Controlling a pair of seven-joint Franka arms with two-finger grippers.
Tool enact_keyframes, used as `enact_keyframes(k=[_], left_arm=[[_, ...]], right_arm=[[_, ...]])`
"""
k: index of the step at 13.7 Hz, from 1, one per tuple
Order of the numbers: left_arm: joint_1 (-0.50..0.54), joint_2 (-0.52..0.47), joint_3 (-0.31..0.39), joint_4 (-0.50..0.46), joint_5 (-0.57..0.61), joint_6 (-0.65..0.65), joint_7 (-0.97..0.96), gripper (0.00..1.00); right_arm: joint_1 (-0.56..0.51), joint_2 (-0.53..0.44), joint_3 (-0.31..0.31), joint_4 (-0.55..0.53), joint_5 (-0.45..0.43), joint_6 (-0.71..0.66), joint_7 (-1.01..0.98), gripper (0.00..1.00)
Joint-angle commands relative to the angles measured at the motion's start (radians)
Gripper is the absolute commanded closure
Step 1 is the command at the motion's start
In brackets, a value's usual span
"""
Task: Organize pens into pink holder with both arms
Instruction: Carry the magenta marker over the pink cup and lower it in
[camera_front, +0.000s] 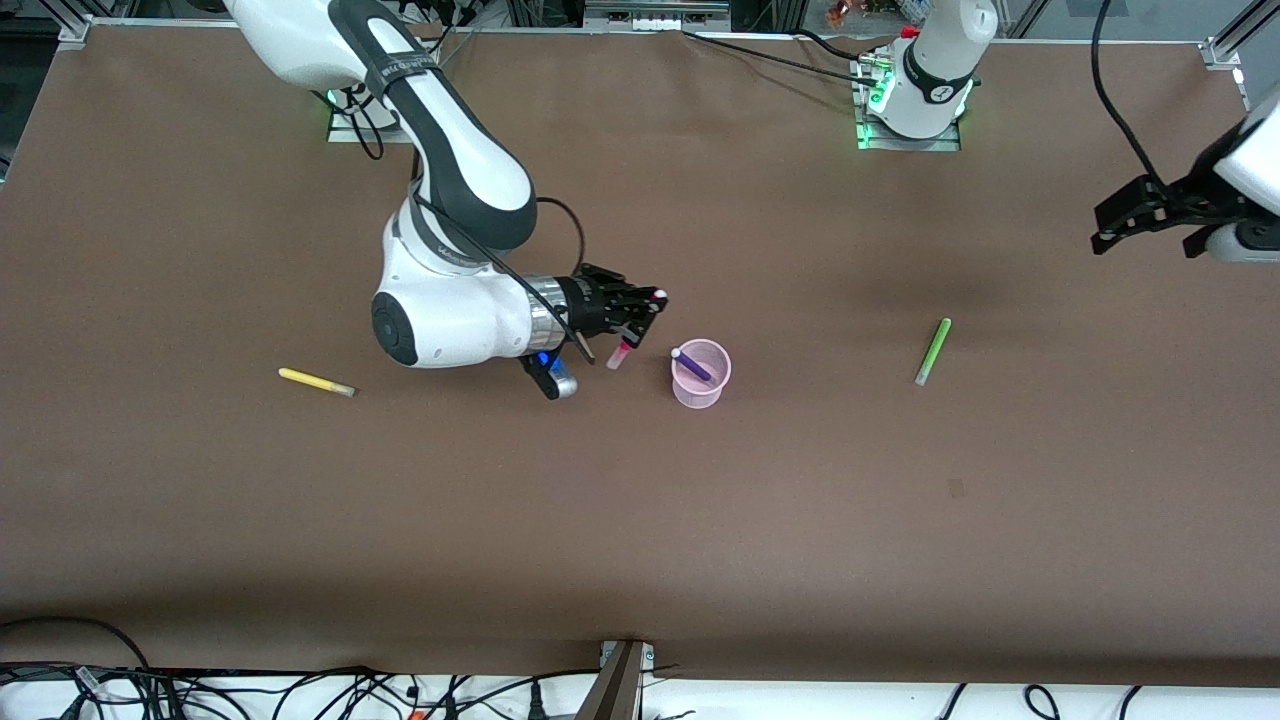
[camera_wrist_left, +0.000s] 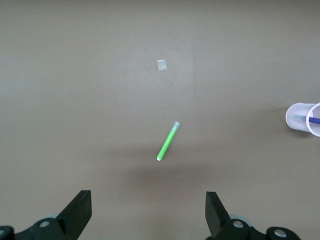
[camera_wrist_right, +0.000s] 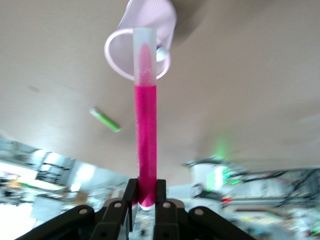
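Observation:
My right gripper will release the magenta-pink pen inside the pink holder (camera_front: 717, 366) (camera_wrist_right: 134, 53), next to the purple pen.
The pink holder (camera_front: 701, 374) stands mid-table with the purple pen (camera_front: 691, 364) leaning inside it. My right gripper (camera_front: 640, 315) is shut on the magenta-pink pen (camera_front: 622, 352), held in the air beside the holder on the right arm's side. In the right wrist view the magenta-pink pen (camera_wrist_right: 145, 120) points at the holder (camera_wrist_right: 142, 45). The light green pen (camera_front: 933, 351) lies flat toward the left arm's end. The yellow pen (camera_front: 316, 382) lies flat toward the right arm's end. My left gripper (camera_front: 1150, 222) is open and empty, high over the table's left-arm end; its wrist view shows the green pen (camera_wrist_left: 168, 141) below.
A small pale scrap (camera_wrist_left: 161, 65) lies on the brown table (camera_front: 640, 520). The arm bases (camera_front: 915, 110) with green lights stand along the table's edge farthest from the camera. Cables hang at the table's near edge.

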Motion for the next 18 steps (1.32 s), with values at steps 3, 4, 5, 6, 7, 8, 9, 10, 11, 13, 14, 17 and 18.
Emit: enact_keyframes(k=[3,4,5,6,7,8,9,10,11,13,14,17,18], left_arm=[[0.036,-0.018,0.006,-0.028,0.012,0.013,0.0,0.0],[0.036,-0.015,0.008,-0.025,0.012,0.008,-0.002,0.0],[0.038,-0.015,0.008,-0.024,0.012,-0.012,0.0,0.0],[0.044,-0.015,0.007,-0.022,0.011,-0.016,0.0,0.0],[0.044,-0.016,0.003,-0.022,0.011,-0.016,0.0,0.0],[0.048,-0.015,0.0,-0.022,0.011,-0.016,-0.002,0.0],[0.051,-0.016,-0.003,-0.022,0.011,-0.016,-0.002,0.0],[0.051,-0.016,-0.003,-0.022,0.011,-0.018,-0.002,0.0],[0.051,-0.015,-0.003,-0.022,0.011,-0.018,-0.002,0.0],[0.05,-0.015,-0.003,-0.021,0.011,-0.018,-0.002,0.0],[0.05,-0.015,-0.003,-0.021,0.012,-0.018,-0.003,0.0],[0.048,-0.013,-0.006,-0.019,0.011,-0.018,-0.013,0.0],[0.048,-0.013,-0.006,-0.019,0.011,-0.018,-0.014,0.0]], right_arm=[[0.11,0.075,-0.007,0.039,0.223,0.224,0.098,0.97],[0.13,0.089,-0.007,0.04,0.265,0.269,0.098,0.97],[0.142,0.101,-0.007,0.04,0.293,0.303,0.098,0.97],[0.147,0.108,-0.007,0.04,0.311,0.32,0.096,0.97],[0.152,0.117,-0.007,0.04,0.32,0.326,0.096,0.97],[0.152,0.124,-0.007,0.039,0.334,0.329,0.096,0.96],[0.153,0.132,-0.007,0.039,0.343,0.335,0.096,0.96],[0.156,0.138,-0.007,0.04,0.343,0.337,0.095,0.96],[0.156,0.144,-0.007,0.042,0.345,0.345,0.095,0.96],[0.156,0.158,-0.007,0.059,0.345,0.354,0.091,0.95],[0.156,0.175,-0.007,0.085,0.343,0.354,0.088,0.95],[0.156,0.233,-0.009,0.154,0.34,0.354,0.082,0.94],[0.158,0.235,-0.009,0.154,0.339,0.354,0.075,0.94]])
